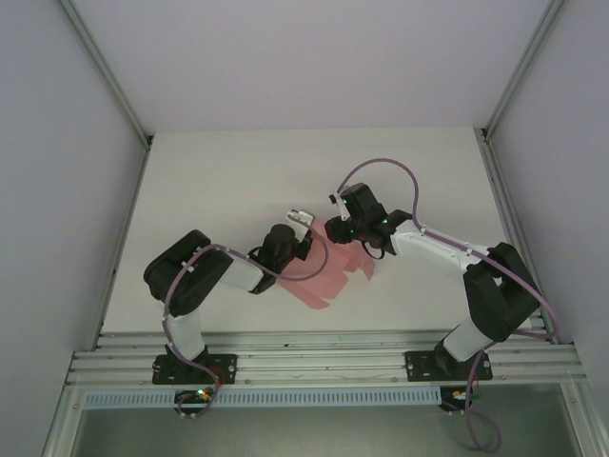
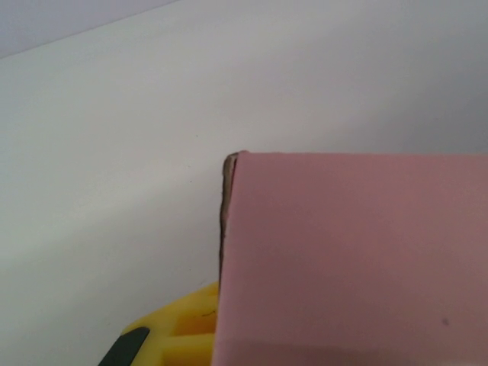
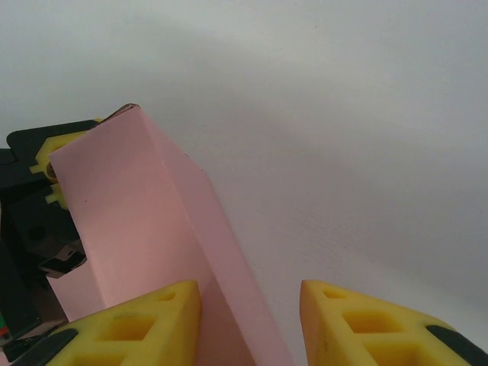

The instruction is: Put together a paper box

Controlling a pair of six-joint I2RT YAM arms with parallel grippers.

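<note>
My left gripper needs to open, back away and pinch the side's folded corner (image 3: 53, 159) between both fingers, because the paper box's side hides one of its fingers.
The paper box (image 1: 328, 267) is a pale pink card, partly folded, lying mid-table between the two arms. In the left wrist view one raised panel of the paper box (image 2: 351, 259) stands close in front of the camera, beside one yellow finger (image 2: 179, 332). My left gripper (image 1: 306, 231) is shut on that panel's edge. My right gripper (image 3: 250, 293) is open. A folded wall of the paper box (image 3: 130, 221) runs along the inner side of its left finger (image 3: 145, 324). Its right finger (image 3: 366, 324) is over bare table. In the top view the right gripper (image 1: 339, 228) is at the card's far edge.
The white table (image 1: 219, 190) is walled at the back and on both sides. An aluminium rail (image 1: 324, 362) with both arm bases runs along the near edge. Cables loop over each arm.
</note>
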